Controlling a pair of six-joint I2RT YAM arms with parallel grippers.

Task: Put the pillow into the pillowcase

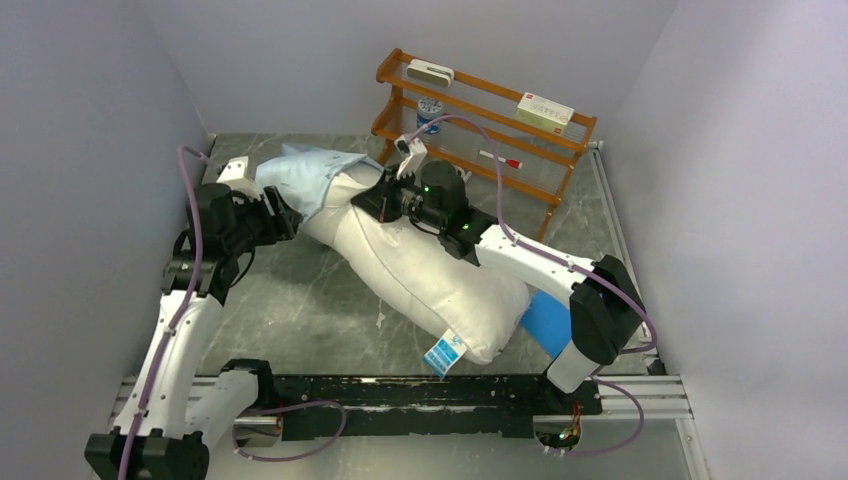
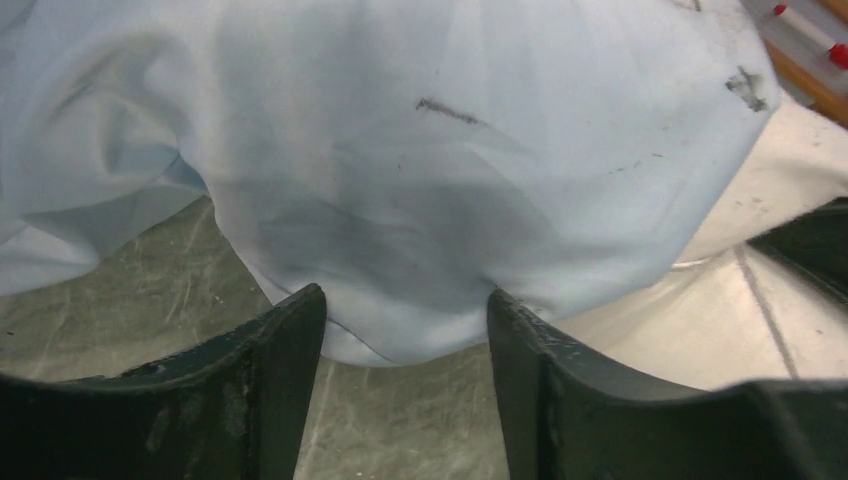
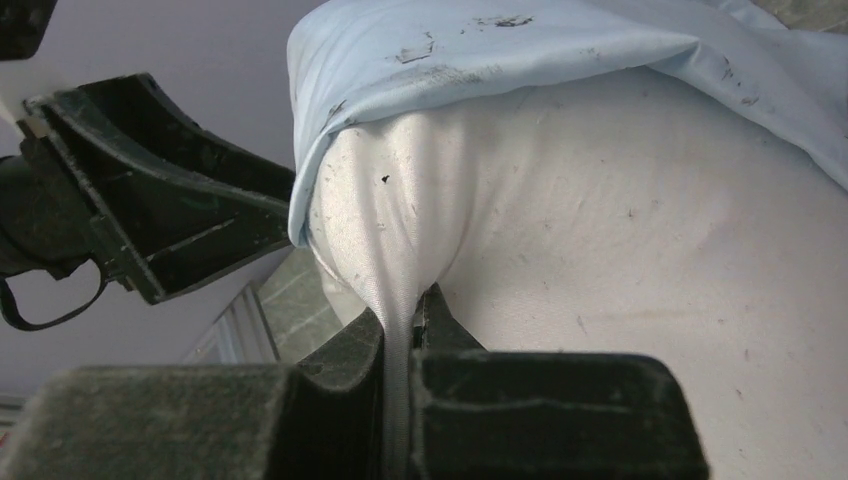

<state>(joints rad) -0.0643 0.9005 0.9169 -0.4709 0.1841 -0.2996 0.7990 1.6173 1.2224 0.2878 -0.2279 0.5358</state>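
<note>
The robot's left gripper is at the pillowcase's hanging flap, away from the pinched pillow, so it should move over and take the pillowcase rim [image 1: 328, 188] beside the right gripper.
The off-white pillow [image 1: 430, 275] lies diagonally on the table, its blue-and-white tag [image 1: 443, 352] at the near end. The pale blue pillowcase [image 1: 310, 175] covers its far end. My right gripper [image 1: 380, 197] is shut on a pinched fold of the pillow [image 3: 620, 250] just below the pillowcase rim [image 3: 420, 80]; the gripper [image 3: 402, 325] shows the white fabric squeezed between its jaws. My left gripper [image 1: 288, 222] is open at the pillowcase's left side. In the left wrist view the gripper [image 2: 405, 325] has the hanging pillowcase [image 2: 420, 170] bulging between its fingertips, not clamped.
A wooden rack [image 1: 480, 110] with boxes, a can and a pen stands at the back right. A bright blue flat sheet [image 1: 545, 322] lies to the right of the pillow's near end. Walls close in on the left and right. A black rail [image 1: 420, 392] runs along the near edge.
</note>
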